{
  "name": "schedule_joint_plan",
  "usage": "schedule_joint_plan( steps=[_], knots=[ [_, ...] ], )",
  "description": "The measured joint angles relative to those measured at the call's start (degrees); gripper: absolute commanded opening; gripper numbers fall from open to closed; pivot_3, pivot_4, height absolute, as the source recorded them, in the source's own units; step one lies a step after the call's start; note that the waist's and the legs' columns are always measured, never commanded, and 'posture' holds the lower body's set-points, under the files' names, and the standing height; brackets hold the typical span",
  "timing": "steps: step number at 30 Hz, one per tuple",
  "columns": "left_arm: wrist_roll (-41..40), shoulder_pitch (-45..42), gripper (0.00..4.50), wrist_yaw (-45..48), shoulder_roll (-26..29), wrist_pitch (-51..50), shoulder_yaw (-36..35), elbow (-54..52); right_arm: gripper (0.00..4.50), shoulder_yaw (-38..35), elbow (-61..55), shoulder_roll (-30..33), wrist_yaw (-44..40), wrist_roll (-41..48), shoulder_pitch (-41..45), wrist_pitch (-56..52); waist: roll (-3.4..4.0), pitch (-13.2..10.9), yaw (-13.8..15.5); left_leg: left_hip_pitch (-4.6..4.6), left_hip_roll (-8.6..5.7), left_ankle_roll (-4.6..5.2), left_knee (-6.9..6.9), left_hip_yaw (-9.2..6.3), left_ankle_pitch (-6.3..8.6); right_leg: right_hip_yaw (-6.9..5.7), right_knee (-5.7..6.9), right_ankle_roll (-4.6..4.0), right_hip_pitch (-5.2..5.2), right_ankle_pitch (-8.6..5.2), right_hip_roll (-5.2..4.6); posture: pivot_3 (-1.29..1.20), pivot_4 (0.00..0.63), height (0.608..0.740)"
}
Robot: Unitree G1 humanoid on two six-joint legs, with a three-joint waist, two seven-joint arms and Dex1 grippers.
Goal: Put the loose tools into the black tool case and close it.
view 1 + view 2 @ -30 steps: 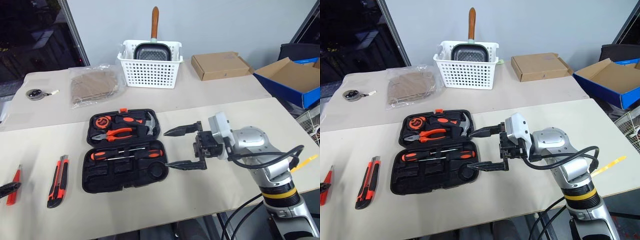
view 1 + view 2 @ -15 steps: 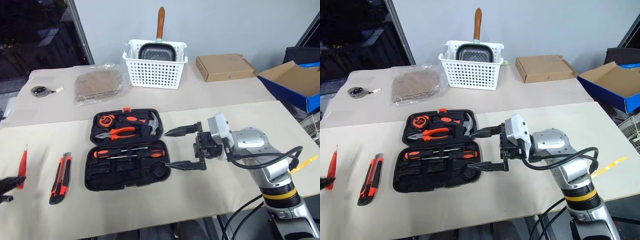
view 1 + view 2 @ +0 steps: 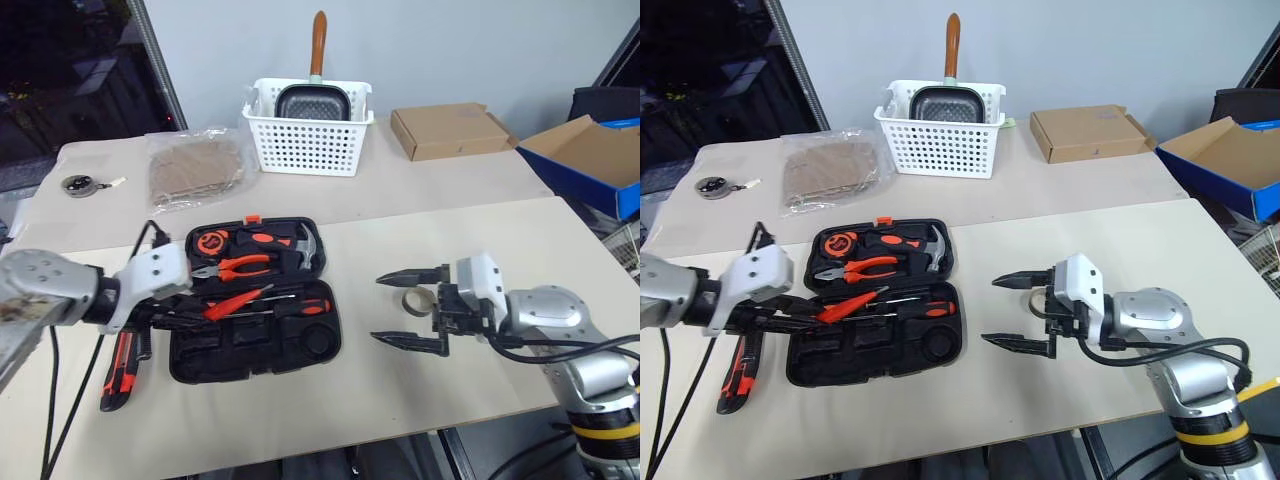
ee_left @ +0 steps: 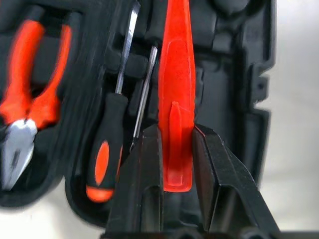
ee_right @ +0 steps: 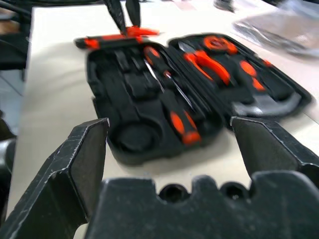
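Next, the left gripper releases the slim red screwdriver in the case's near half (image 3: 234, 325) (image 4: 167, 107), next to the metal shafts of the two screwdrivers.
The black tool case (image 3: 250, 352) lies open in the middle of the table, with two black-and-orange screwdrivers (image 4: 106, 149) in its near half. My left gripper (image 3: 195, 312) is shut on the slim red screwdriver (image 3: 238, 300), holding it tilted over the case's left part, tip toward the middle. The orange-and-black utility knife (image 3: 118, 362) lies on the table left of the case. Right of the case, my right gripper (image 3: 378, 308) stands open and points at the case. The small greyish tape roll (image 3: 414, 298) lies on the table and shows between its fingers.
Orange pliers (image 3: 232, 266) and a hammer (image 3: 305, 248) sit in the case's far half. At the back stand a white basket (image 3: 310, 140) with a pan, a cardboard box (image 3: 450, 130), a blue box (image 3: 590, 160) and a bagged brown item (image 3: 195, 165).
My left gripper closed on the red screwdriver and carried it right, from the table's left edge to over the case. My right gripper drew back to the right, uncovering the tape roll.
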State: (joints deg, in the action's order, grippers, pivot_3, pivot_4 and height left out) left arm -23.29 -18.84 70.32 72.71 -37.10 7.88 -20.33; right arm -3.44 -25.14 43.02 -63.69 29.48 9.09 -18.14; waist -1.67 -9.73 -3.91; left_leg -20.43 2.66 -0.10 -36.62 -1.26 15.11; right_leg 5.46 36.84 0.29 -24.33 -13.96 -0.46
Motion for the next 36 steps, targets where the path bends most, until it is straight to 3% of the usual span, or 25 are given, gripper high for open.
schedule_joint_plan(
  steps=[6,22,36],
  knots=[
    [7.63,-3.36,0.39,4.87,-0.73,2.29,7.68,5.54,4.5,-1.93,-4.38,0.68,2.0,0.97,-2.94,-0.18,-0.03,-0.01,0.01,0.07,0.01,0.01,-0.17,-0.03,0.0,0.0,0.06,0.03,0.0,-0.01,0.03,0.0,0.15,0.74],
    [15.19,-3.78,0.39,7.91,-2.3,8.26,7.8,10.91,4.5,-2.05,-5.21,1.26,3.1,1.12,-3.26,-1.02,0.11,0.06,0.07,0.17,-0.02,0.01,-0.25,0.0,-0.02,0.1,0.28,0.07,0.27,-0.02,0.05,0.0,0.15,0.74],
    [17.91,-5.33,0.39,8.01,-4.34,1.47,8.18,7.73,4.5,-2.02,-5.27,1.25,3.02,1.24,-3.24,-1.05,0.19,0.11,0.3,0.15,-0.04,0.01,-0.29,-0.01,-0.02,0.11,0.28,0.07,0.26,-0.02,0.04,0.0,0.15,0.74]
  ],
)
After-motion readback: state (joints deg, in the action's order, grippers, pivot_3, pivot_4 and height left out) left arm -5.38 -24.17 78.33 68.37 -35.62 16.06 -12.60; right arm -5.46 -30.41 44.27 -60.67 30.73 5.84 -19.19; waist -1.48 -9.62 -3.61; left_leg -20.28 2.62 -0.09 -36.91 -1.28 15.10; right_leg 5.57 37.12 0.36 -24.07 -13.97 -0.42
